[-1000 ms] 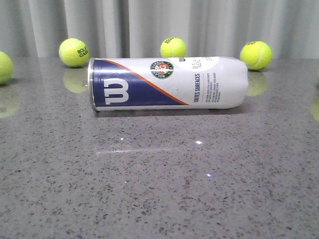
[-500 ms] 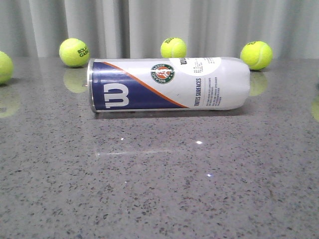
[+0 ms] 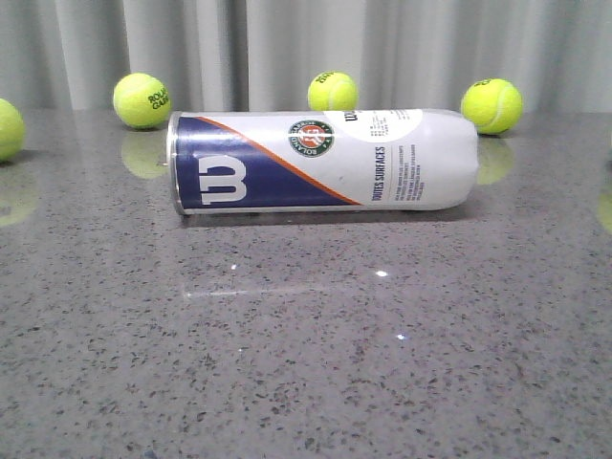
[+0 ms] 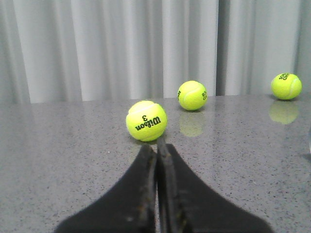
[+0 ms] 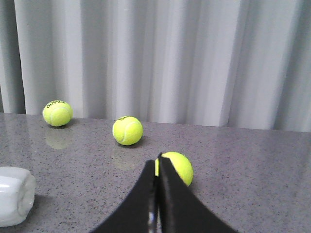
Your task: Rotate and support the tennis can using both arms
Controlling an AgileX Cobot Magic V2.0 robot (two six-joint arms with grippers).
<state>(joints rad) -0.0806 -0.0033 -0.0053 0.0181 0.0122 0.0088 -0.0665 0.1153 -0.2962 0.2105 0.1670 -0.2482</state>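
Observation:
My left gripper needs to close on the navy end of the tennis can (image 3: 197, 126), at the top next to the can's silver rim.
The tennis can (image 3: 320, 160) lies on its side across the middle of the grey table, silver rim to the left, navy "W" panel and round emblem facing the camera. Its white closed end (image 5: 14, 202) shows at the edge of the right wrist view. Neither arm shows in the front view. My left gripper (image 4: 156, 145) is shut and empty, its tips pointing at a tennis ball (image 4: 146, 121) just ahead. My right gripper (image 5: 158, 160) is shut and empty, with another tennis ball (image 5: 176, 167) just behind its tips.
Tennis balls stand along the back of the table (image 3: 142, 100), (image 3: 332, 92), (image 3: 491, 105), and one at the left edge (image 3: 8, 129). A grey curtain (image 3: 287, 48) hangs behind the table. More balls show in the wrist views (image 4: 192, 95), (image 5: 127, 130).
The can has rolled slightly about its long axis: the emblem and print sit a little differently. It lies in the same place. No arm has come into the front view.

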